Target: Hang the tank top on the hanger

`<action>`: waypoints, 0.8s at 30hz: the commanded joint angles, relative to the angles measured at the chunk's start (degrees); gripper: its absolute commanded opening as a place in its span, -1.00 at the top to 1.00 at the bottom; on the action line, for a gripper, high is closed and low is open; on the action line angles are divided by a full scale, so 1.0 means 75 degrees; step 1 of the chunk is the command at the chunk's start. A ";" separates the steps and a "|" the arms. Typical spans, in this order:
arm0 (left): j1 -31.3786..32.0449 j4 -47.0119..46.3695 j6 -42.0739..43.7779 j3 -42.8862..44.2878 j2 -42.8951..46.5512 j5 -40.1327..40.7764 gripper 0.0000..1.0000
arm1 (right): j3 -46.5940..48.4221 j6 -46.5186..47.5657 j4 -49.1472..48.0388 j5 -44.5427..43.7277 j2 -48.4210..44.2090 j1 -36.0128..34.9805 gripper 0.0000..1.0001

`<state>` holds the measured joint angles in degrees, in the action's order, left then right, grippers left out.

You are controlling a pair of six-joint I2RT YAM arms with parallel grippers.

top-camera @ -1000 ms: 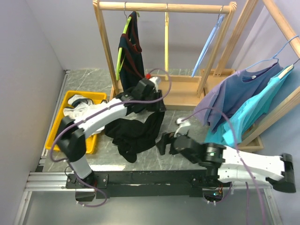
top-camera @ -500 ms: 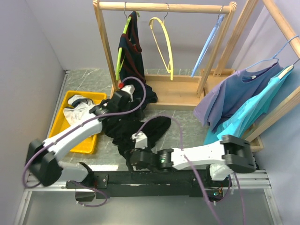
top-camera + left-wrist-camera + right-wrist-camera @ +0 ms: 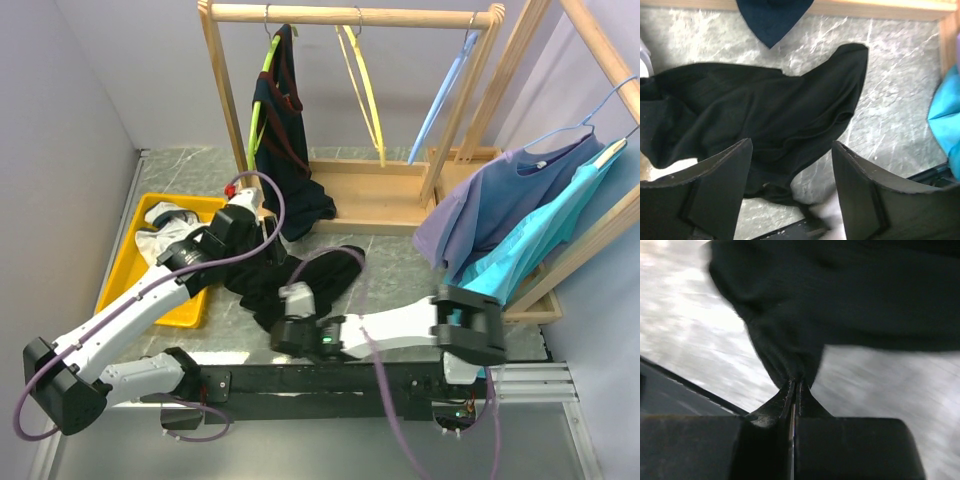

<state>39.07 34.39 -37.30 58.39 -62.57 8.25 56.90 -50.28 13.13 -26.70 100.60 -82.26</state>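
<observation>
The black tank top lies crumpled with a small fold in the robot's right gripper, so the robot should grasp its near edge [image 3: 776,192] with both grippers to spread it.
The black tank top [image 3: 305,275] lies crumpled on the marble table in front of the rack. My right gripper [image 3: 276,330] is at its near edge, shut on a pinched fold of the black fabric [image 3: 796,382]; the tank top [image 3: 840,300] stretches away from its tips. Open and holding nothing, my left gripper [image 3: 258,243] hovers over the top's left part, and the tank top [image 3: 765,110] fills the left wrist view beyond the spread jaws of that gripper [image 3: 791,145]. The yellow hanger [image 3: 365,95] hangs from the wooden rail, apart from both grippers.
A wooden rack [image 3: 350,15] stands at the back with a navy garment [image 3: 285,140] on a lime-green hanger and a light-blue hanger [image 3: 440,100]. A yellow bin [image 3: 130,270] holding white cloth [image 3: 165,235] sits left. Purple [image 3: 500,195] and teal [image 3: 530,245] garments hang right.
My right arm swept left to the tank top's near edge and shut on the fabric. My left gripper opened and drew back to the left. The yellow hanger swings on the rail.
</observation>
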 commanded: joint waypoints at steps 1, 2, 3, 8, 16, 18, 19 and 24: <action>-0.0006 0.0021 0.0039 -0.0331 0.0139 -0.0010 -0.35 | -0.1407 -0.0958 0.1212 -0.1149 -0.2018 0.0291 1.00; -0.0006 -0.0050 0.0063 -0.0402 0.0139 -0.0173 -0.33 | -0.1585 -0.1076 0.1853 -0.1511 -0.2869 0.0350 1.00; 0.0005 -0.0097 0.0098 -0.0484 0.0139 -0.0314 -0.30 | -0.1750 -0.1355 0.2219 -0.1677 -0.3272 0.0525 1.00; 0.0321 -0.0401 -0.0088 -0.1152 0.0232 -0.0655 -0.16 | -0.2746 -0.1441 0.3172 -0.1937 -0.5579 0.1485 1.00; 0.1164 -0.0331 -0.0744 -0.1996 0.0525 -0.0538 0.08 | -0.3414 -0.0796 0.2623 -0.0930 -0.6276 0.2132 1.00; 0.1633 -0.0366 -0.1060 -0.2183 0.0549 -0.0526 0.09 | -0.3590 -0.0726 0.2201 -0.0660 -0.6241 0.2108 0.96; 0.1820 -0.0367 -0.1398 -0.2253 0.0526 -0.0422 0.14 | -0.3777 -0.0725 0.2095 -0.0473 -0.6264 0.2085 0.84; 0.2864 -0.0963 -0.2245 -0.2851 0.0163 0.0071 -0.10 | -0.4142 -0.0737 0.1520 -0.0249 -0.6335 0.2050 0.22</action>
<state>56.97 31.75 -47.53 39.59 -59.92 5.93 27.11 -56.05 29.34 -30.15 53.82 -66.50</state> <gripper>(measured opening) 0.532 0.330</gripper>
